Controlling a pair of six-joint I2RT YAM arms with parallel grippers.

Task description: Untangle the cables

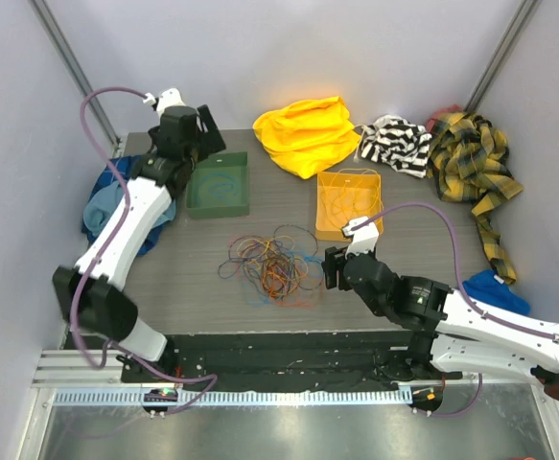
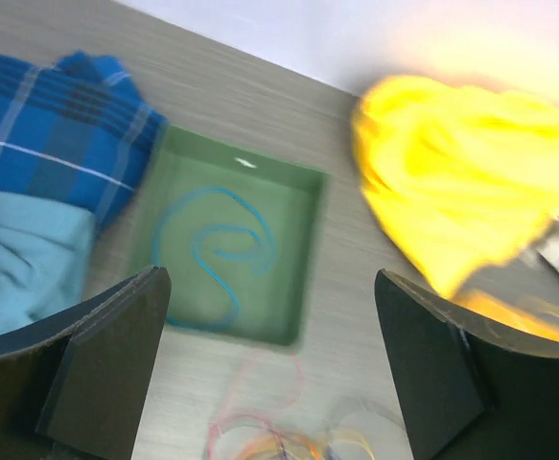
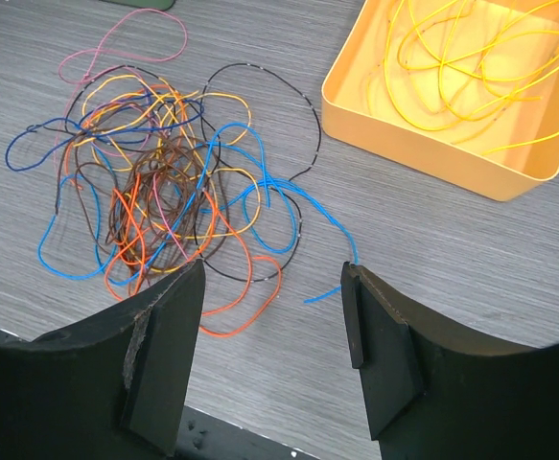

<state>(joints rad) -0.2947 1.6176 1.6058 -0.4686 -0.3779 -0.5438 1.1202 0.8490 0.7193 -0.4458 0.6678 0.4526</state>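
Next, my right gripper closes its fingers on the blue cable's short loose end [image 1: 305,256] [image 3: 265,182], which lies beside the edge of the tangle that faces toward the orange tray.
A tangle of thin cables [image 1: 271,265], orange, blue, brown, yellow and pink, lies on the table's middle; it also shows in the right wrist view [image 3: 164,192]. My right gripper [image 3: 274,316] is open and empty, just right of the pile near the front edge, a blue cable end [image 3: 327,287] between its fingers. It shows in the top view [image 1: 335,266]. My left gripper [image 2: 271,355] is open and empty, high over the green tray [image 2: 298,249], which holds a teal cable [image 2: 223,251]. The orange tray [image 3: 356,105] holds yellow cables [image 3: 461,57].
Yellow cloth [image 1: 306,132], striped cloth [image 1: 396,144] and plaid cloth [image 1: 471,158] lie along the back. Blue cloth [image 1: 106,206] hangs at the left edge, another blue cloth [image 1: 495,289] at the right. The green tray [image 1: 218,185] and orange tray [image 1: 348,203] flank the pile.
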